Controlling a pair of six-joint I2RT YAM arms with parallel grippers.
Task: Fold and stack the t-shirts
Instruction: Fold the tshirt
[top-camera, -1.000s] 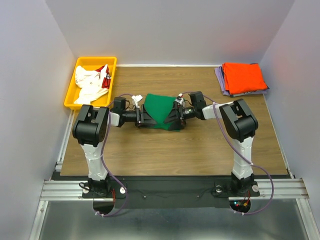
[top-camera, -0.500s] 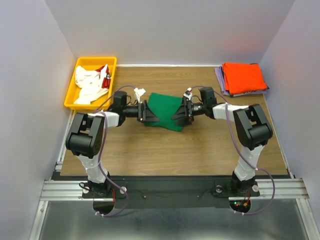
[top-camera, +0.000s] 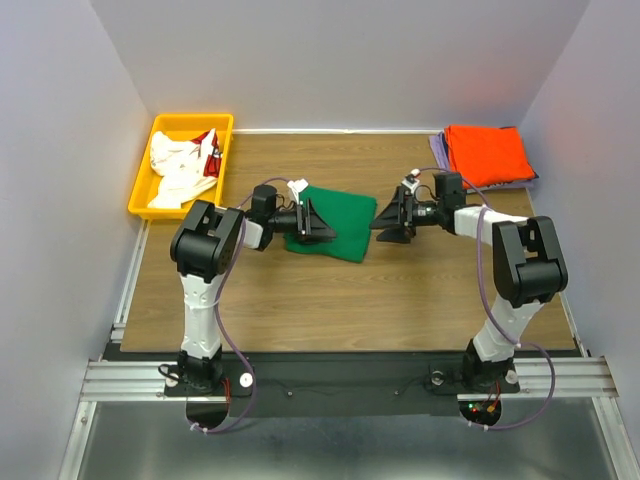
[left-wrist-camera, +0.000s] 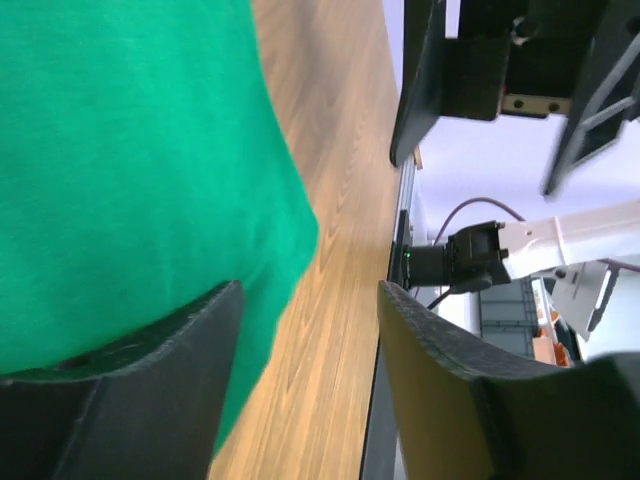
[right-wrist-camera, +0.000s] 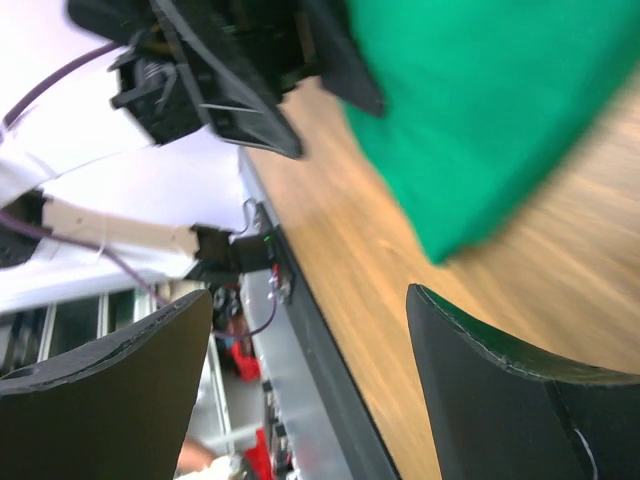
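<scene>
Next, I grab the green t-shirt with my right gripper by the middle of its edge (top-camera: 368, 228) (right-wrist-camera: 555, 150) that faces the orange t-shirt.
A bright green t-shirt (top-camera: 345, 228) lies folded in the middle of the table. My left gripper (top-camera: 325, 222) is open at its left part; in the left wrist view (left-wrist-camera: 310, 300) one finger (left-wrist-camera: 150, 390) lies over the green cloth (left-wrist-camera: 130, 150) and bare wood shows between the jaws. My right gripper (top-camera: 385, 222) stands open just off the shirt's right edge, with nothing between its fingers (right-wrist-camera: 310, 310); the green shirt (right-wrist-camera: 480, 110) is ahead of it. An orange t-shirt (top-camera: 487, 153) lies folded on a pale lavender one (top-camera: 440, 155) at the back right.
A yellow bin (top-camera: 145, 170) at the back left holds crumpled white t-shirts with red (top-camera: 180, 165). Grey walls close in the table on three sides. A metal rail (top-camera: 340, 375) runs along the near edge.
My right gripper has drawn back to the right, off the green shirt. My left gripper has slid right onto the shirt and its jaws have narrowed a little.
</scene>
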